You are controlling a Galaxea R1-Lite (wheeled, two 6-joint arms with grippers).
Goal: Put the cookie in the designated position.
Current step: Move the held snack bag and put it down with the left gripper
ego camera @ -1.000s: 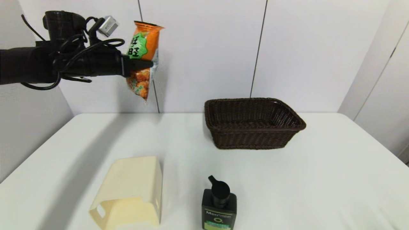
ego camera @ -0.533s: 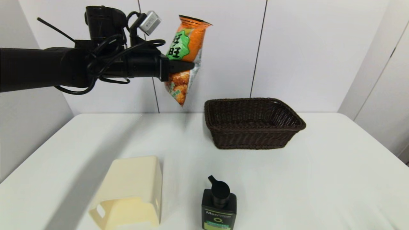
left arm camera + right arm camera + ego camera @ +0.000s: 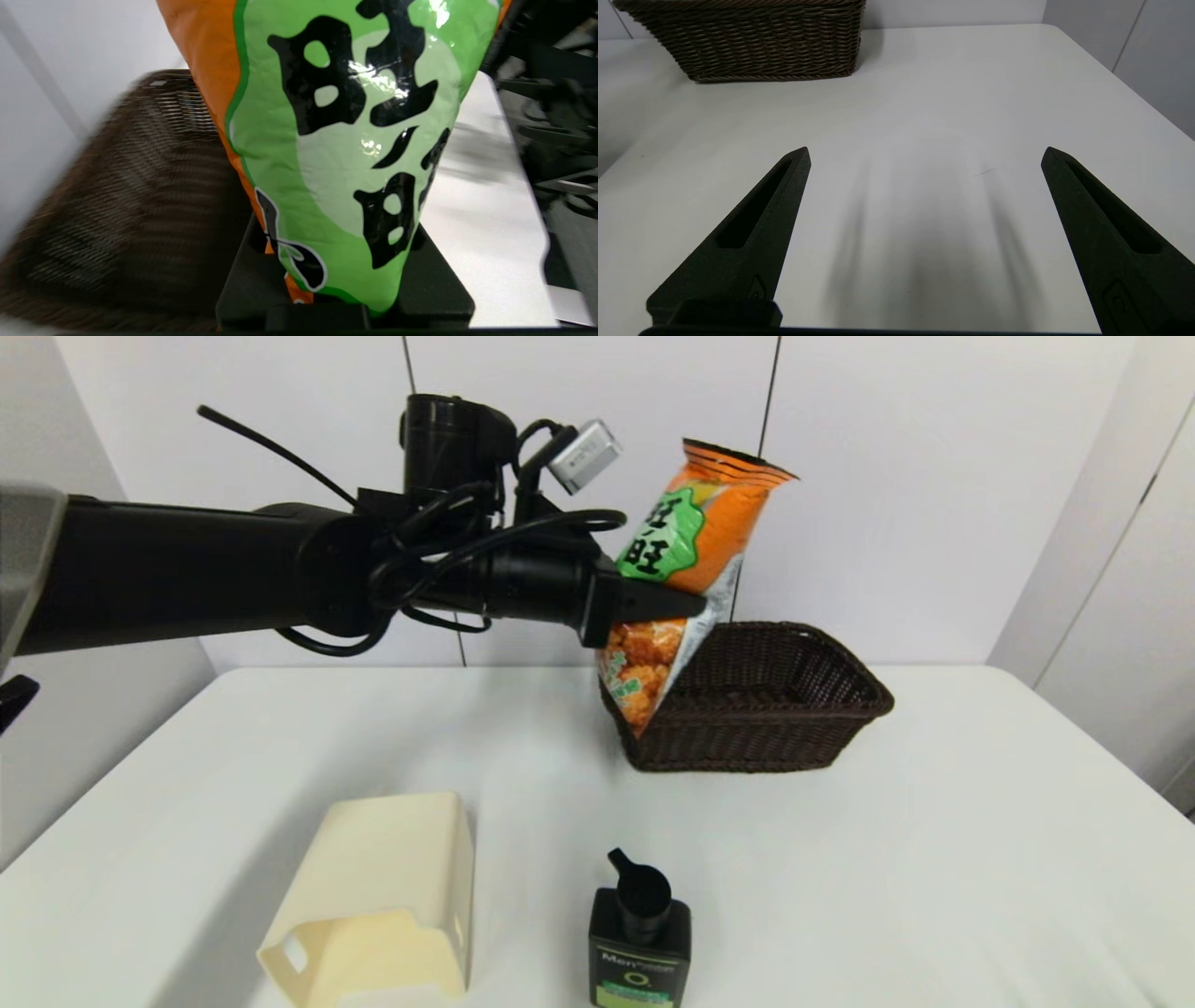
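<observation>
My left gripper has the cookie. It will put the cookie down on the white table (image 3: 808,816) close in front of the woven basket.
The cookie (image 3: 695,546) is an orange foil bag with a green label, held high above the table and tilted. My left gripper (image 3: 686,605) is shut on its middle, reaching in from the left. The bag's lower end hangs in front of the left rim of the dark woven basket (image 3: 794,705). In the left wrist view the cookie bag (image 3: 345,140) fills the picture, with the basket (image 3: 117,200) behind it. My right gripper (image 3: 924,156) is open above bare white tabletop (image 3: 924,116), out of the head view. The designated position carries no mark that I can make out.
A cream plastic box (image 3: 383,901) lies on its side at the near left. A black pump bottle (image 3: 640,933) stands at the near middle. The basket (image 3: 742,39) sits at the back of the white table (image 3: 934,859), close to the wall.
My left arm has swung to the right and slightly lower with the cookie, from the far left wall area to the basket's left rim. Everything on the table stayed put.
</observation>
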